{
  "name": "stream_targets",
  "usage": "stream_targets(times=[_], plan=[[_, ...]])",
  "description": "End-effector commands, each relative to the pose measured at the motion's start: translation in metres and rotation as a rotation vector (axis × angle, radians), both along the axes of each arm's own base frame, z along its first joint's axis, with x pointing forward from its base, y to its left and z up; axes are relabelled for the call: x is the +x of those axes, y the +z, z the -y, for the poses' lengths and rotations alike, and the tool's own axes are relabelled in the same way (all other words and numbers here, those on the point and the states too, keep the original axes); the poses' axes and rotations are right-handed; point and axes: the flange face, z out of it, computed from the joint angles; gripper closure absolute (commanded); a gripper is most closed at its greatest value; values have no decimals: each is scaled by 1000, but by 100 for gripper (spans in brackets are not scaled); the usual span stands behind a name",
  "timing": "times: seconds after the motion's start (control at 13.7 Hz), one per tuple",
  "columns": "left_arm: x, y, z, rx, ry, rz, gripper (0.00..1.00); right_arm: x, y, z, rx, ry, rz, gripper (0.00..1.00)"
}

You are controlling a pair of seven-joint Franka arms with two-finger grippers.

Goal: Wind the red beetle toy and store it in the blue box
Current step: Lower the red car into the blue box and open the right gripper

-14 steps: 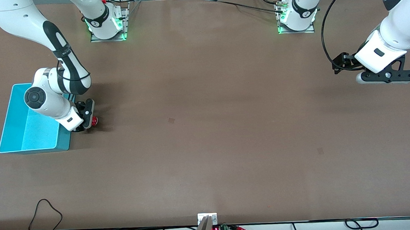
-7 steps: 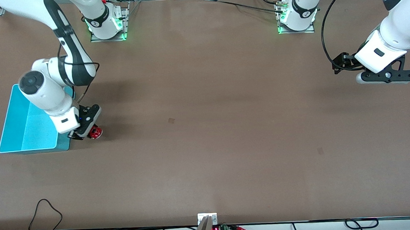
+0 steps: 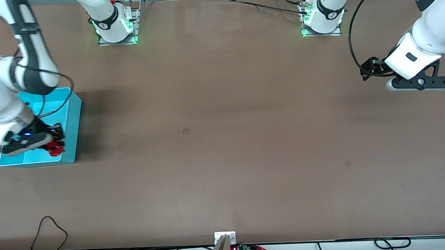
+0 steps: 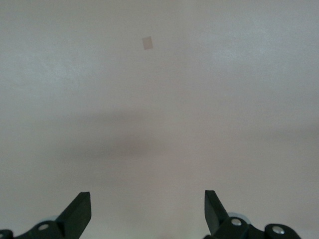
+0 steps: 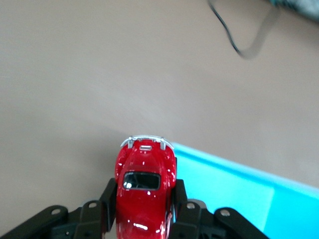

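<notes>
My right gripper should release the red beetle toy on the bottom [image 3: 50, 127] of the blue box, about midway between the box's left and right sides.
My right gripper [image 3: 53, 145] is shut on the red beetle toy [image 3: 56, 150] and holds it over the blue box [image 3: 71, 111], above the box's corner nearest the front camera. In the right wrist view the glossy red toy [image 5: 144, 189] sits between the black fingers [image 5: 178, 196], silvery bumper pointing away, with the box's cyan wall [image 5: 234, 191] beside it. My left gripper [image 3: 421, 84] hangs open and empty over bare table at the left arm's end; its fingertips [image 4: 79, 209] show over plain brown surface.
The box stands at the right arm's end of the brown table [image 3: 223, 140]. Small darker patches [image 3: 185, 130] mark the tabletop near the middle. Cables [image 3: 51, 228] lie at the table's edge nearest the front camera.
My right gripper has carried the red toy from the table beside the box up and over the box's near corner. The left arm has not moved.
</notes>
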Motion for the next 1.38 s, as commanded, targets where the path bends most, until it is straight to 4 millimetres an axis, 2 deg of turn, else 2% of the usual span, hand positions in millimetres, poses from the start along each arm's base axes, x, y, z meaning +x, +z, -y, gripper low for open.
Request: stream_targets(times=[0.0,0.22,0.29,0.51,0.73,0.87,0.95,1.02,1.09,1.17,1.31], plan=[[-5,5,2,-24,11,-2,0,-13,-16,39,49,-227,-41,97],[-5,5,2,-24,11,-2,0,-24,-54,73,58,-323,-106,97],[-5,5,2,-24,11,-2,0,-31,-65,91,59,-345,-126,97],[-5,5,2,-24,11,-2,0,-55,-98,123,62,-303,-214,97],[-5,5,2,-24,11,-4,0,-59,-132,124,71,-313,-251,92],[-5,5,2,-24,11,-2,0,-65,-151,135,68,-318,-257,81],[-5,5,2,-24,11,-2,0,-64,-157,134,63,-315,-245,48],[-5,5,2,-24,11,-2,0,-65,-157,138,62,-322,-237,0],[-5,5,2,-24,11,-2,0,-64,-146,144,62,-323,-222,0],[-5,5,2,-24,11,-2,0,-60,-124,142,66,-328,-197,0],[-5,6,2,-25,11,-1,0,-48,-74,125,93,-321,-178,0]])
